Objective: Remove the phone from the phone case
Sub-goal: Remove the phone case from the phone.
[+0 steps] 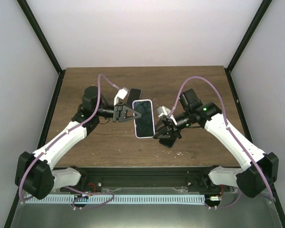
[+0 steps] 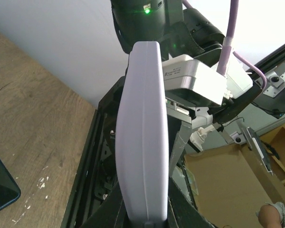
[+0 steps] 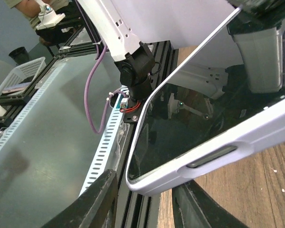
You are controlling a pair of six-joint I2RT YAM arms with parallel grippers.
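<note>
The corner of the case slants across the right gripper's open fingers, so the robot should turn them to pinch the case's long side (image 3: 213, 156) before the left gripper opens.
The phone (image 1: 144, 118), dark screen up, sits in a pale lilac phone case (image 2: 142, 133) and is held above the table's middle. My left gripper (image 1: 132, 113) is shut on the case's left long edge; in the left wrist view its fingers (image 2: 180, 209) pinch the case edge-on. My right gripper (image 1: 160, 129) is at the phone's near right corner. In the right wrist view the right gripper (image 3: 145, 183) stands open, its jaws straddling the case's corner (image 3: 152, 183) with a gap on the left side. The screen (image 3: 190, 128) still lies inside the case rim.
A second dark phone (image 1: 134, 93) (image 2: 0, 187) lies flat on the wooden table (image 1: 85, 80) behind the left gripper; the corner of a third, lying below the right gripper, shows in the left wrist view. A black rail (image 1: 142, 173) runs along the near table edge.
</note>
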